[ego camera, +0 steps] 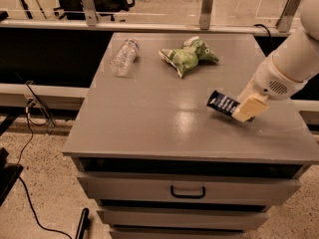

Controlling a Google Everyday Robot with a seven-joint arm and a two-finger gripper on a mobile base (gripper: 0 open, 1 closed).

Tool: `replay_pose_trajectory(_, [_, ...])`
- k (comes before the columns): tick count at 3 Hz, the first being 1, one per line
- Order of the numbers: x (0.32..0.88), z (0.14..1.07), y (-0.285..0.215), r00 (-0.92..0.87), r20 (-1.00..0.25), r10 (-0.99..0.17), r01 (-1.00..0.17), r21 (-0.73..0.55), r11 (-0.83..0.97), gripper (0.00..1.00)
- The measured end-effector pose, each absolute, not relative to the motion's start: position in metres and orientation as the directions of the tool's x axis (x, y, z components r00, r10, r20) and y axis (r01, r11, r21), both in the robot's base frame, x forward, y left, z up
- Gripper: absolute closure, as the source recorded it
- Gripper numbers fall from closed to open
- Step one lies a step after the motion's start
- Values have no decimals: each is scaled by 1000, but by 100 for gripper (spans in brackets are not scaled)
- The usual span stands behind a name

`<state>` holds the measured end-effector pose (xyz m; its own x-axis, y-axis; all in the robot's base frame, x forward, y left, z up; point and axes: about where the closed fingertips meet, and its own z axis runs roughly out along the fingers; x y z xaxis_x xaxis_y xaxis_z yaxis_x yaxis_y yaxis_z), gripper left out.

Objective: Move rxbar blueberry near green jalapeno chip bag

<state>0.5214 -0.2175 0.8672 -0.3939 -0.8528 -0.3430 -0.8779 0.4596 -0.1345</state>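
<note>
My gripper is going to set the rxbar blueberry down flat against the near edge of the green jalapeno chip bag (207, 70).
The rxbar blueberry (221, 103) is a dark navy bar with white lettering, at the right side of the grey table top (149, 123). My gripper (247, 109), with tan fingers, is shut on the bar's right end and holds it tilted, just above the surface. The white arm comes in from the upper right. The green jalapeno chip bag (188, 57) lies crumpled at the back middle of the table, well to the upper left of the bar. The bar's right end is hidden by the fingers.
A clear plastic bottle (124, 57) lies on its side at the back left of the table. The table has drawers below with a handle (187, 191). A rail with glass panels runs behind it. Cables lie on the floor at the left.
</note>
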Motion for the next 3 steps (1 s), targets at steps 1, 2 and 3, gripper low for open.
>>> replay_pose_trajectory(1, [567, 874, -219, -387, -379, -840, -860, -181, 478, 100])
replay_pose_trajectory(2, [614, 875, -212, -391, -415, -821, -836, -213, 506, 100])
replay_pose_trajectory(3, [656, 870, -200, -404, -429, -808, -818, -227, 529, 100])
